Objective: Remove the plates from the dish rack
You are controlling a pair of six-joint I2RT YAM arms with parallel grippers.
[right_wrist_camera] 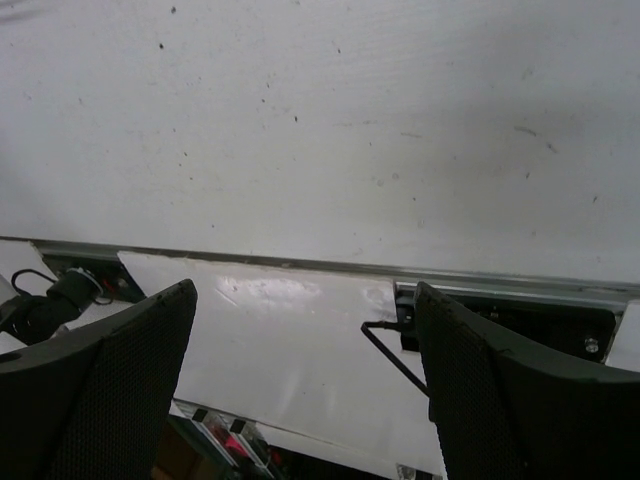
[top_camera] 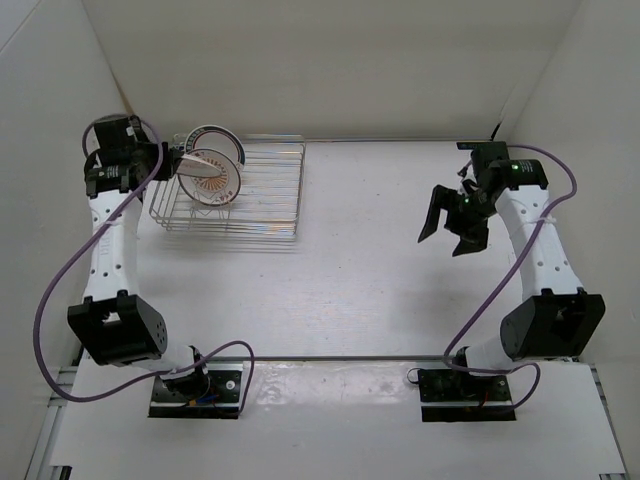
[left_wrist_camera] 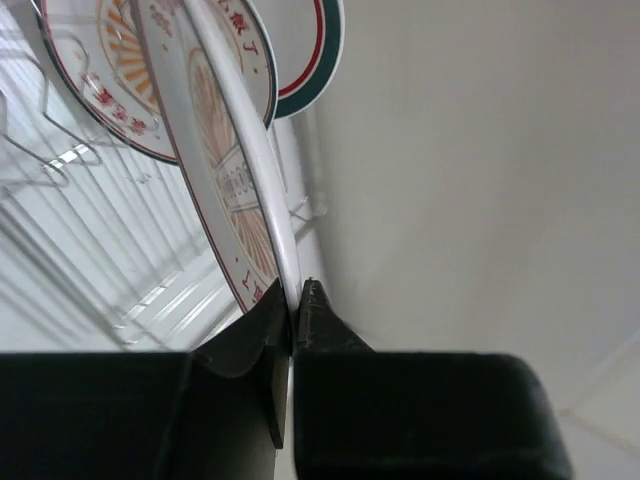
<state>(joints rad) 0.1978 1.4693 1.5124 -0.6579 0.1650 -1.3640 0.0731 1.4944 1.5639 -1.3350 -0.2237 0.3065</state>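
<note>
The robot's left gripper will release the orange sunburst plate on the table [top_camera: 185,296] between the dish rack and the front rail.
The silver wire dish rack [top_camera: 262,196] stands at the far left of the table. Two plates stand upright at its left end, and a third is held above them. My left gripper [top_camera: 178,160] is shut on the rim of an orange sunburst plate [left_wrist_camera: 228,170]; in the left wrist view the black fingertips [left_wrist_camera: 316,310] pinch its white edge. A second sunburst plate [left_wrist_camera: 95,80] stands just behind it, and the teal-rimmed plate [left_wrist_camera: 328,45] is farthest back; it also shows in the top view [top_camera: 214,137]. My right gripper [top_camera: 452,226] is open and empty, held above the table at the right.
White walls close in the table at the back and both sides. The rack's wires [left_wrist_camera: 70,165] run under the plates, and the right part of the rack holds nothing. The table's front rail [right_wrist_camera: 300,265] and a cable [right_wrist_camera: 385,350] show under my right gripper [right_wrist_camera: 305,345].
</note>
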